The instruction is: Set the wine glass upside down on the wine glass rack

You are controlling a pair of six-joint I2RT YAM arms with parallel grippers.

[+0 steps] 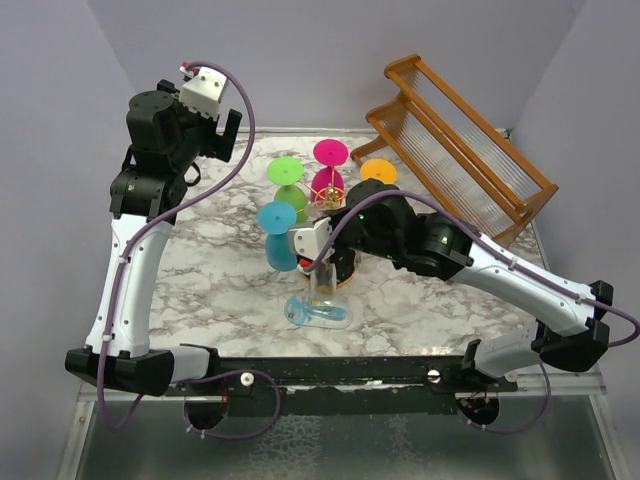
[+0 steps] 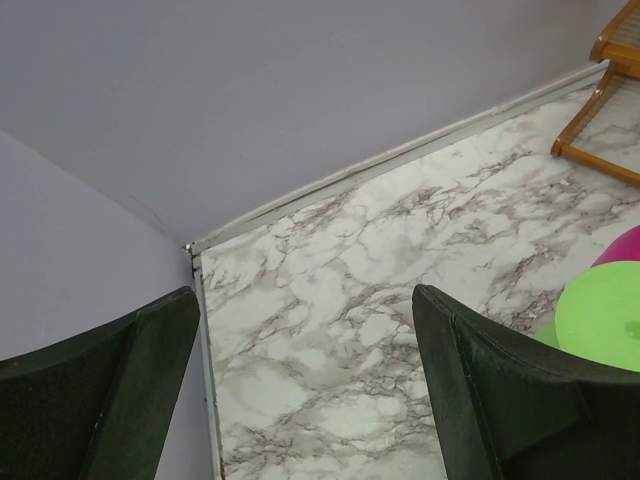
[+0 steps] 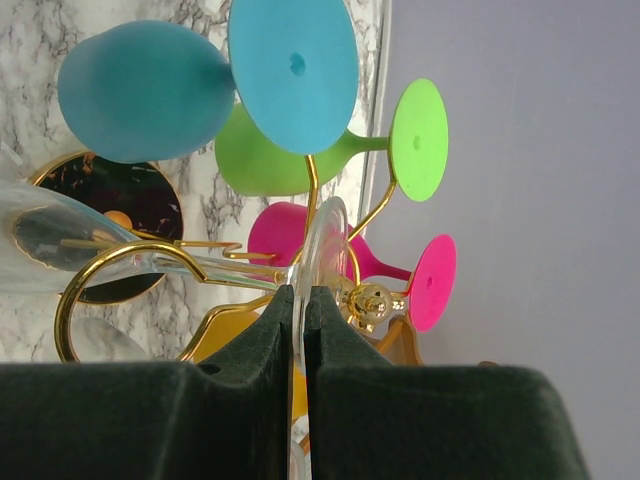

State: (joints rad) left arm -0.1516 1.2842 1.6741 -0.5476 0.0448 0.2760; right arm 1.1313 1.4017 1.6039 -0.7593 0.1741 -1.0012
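Observation:
Next, my right gripper releases the clear wine glass in the rack's gold ring arm point(image 1: 320, 266) point(image 3: 138, 300), beside the teal glass.
The clear wine glass point(image 3: 325, 235) is held by its foot disc between my right gripper's point(image 3: 302, 292) shut fingers. In the right wrist view its stem runs left behind a gold ring arm point(image 3: 95, 275) of the wine glass rack, and its bowl point(image 3: 45, 240) lies left, in front of the rack's round black base point(image 3: 120, 195). In the top view the clear glass point(image 1: 322, 300) hangs bowl-down under my right gripper point(image 1: 325, 268), just in front of the rack point(image 1: 331, 196), which is mostly hidden by coloured glasses. My left gripper point(image 1: 222, 135) is open and empty at the far left, over bare marble point(image 2: 305, 300).
Teal point(image 1: 278, 235), green point(image 1: 287, 185), magenta point(image 1: 329, 170) and orange point(image 1: 378, 171) glasses hang upside down on the rack. A large brown wooden slatted rack point(image 1: 460, 150) stands at the back right. Walls enclose the marble table point(image 1: 210, 260).

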